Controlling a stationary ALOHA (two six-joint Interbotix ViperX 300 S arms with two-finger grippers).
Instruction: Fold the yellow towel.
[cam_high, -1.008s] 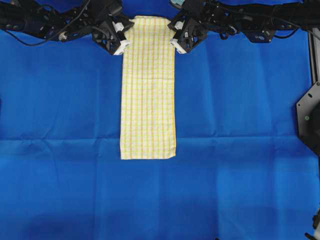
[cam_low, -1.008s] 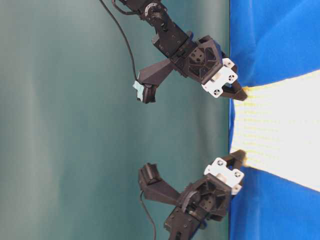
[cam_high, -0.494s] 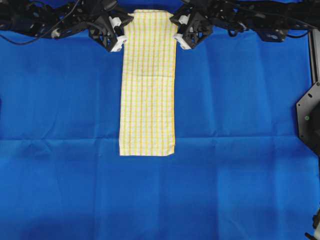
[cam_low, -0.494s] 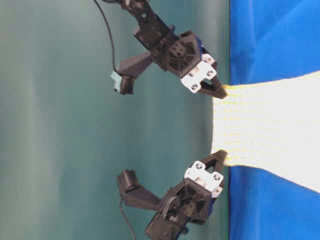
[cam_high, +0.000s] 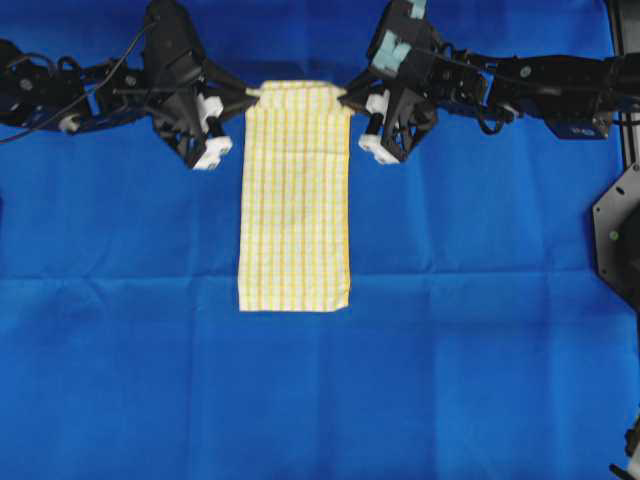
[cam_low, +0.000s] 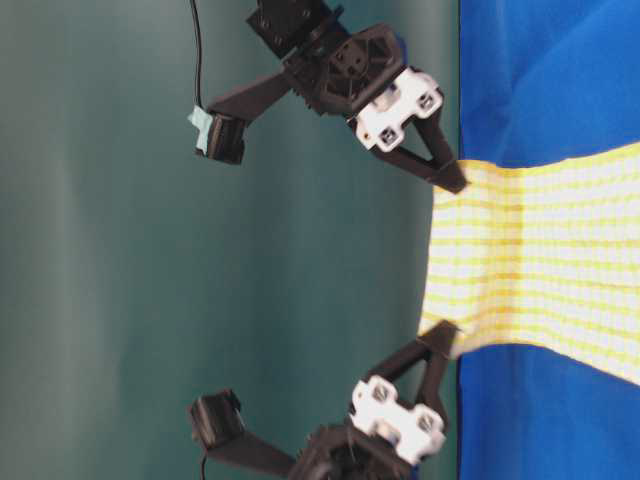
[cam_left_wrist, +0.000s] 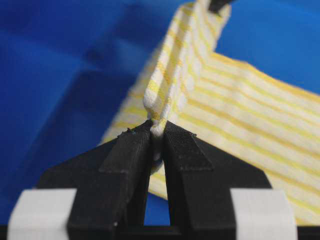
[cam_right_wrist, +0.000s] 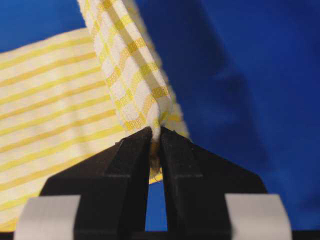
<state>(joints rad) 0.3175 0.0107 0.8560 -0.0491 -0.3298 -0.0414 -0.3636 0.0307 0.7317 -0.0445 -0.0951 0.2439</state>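
Next, my left gripper lets go of the yellow towel's far corner just inside the towel's near corner (cam_high: 246, 298) on that gripper's side.
The yellow towel (cam_high: 295, 200) lies as a long narrow strip down the middle of the blue cloth, its near end flat and its far end raised off the surface. My left gripper (cam_high: 252, 92) is shut on the far left corner, and the pinched hem bunches between its fingertips in the left wrist view (cam_left_wrist: 158, 127). My right gripper (cam_high: 342, 95) is shut on the far right corner, the checked edge (cam_right_wrist: 135, 75) rising from its tips (cam_right_wrist: 155, 132). The table-level view shows the lifted edge (cam_low: 440, 260) stretched between the right gripper (cam_low: 455, 183) and the left gripper (cam_low: 440, 335).
The large blue cloth (cam_high: 480, 350) covers the whole table, with a crease line running across it near the towel's near end. A black mount (cam_high: 620, 235) sits at the right edge. A green wall (cam_low: 120, 250) stands behind the arms.
Both grippers have lifted the towel's far corners off the table and carried them toward the near end. The visible strip is shorter; the near end has stayed in place.
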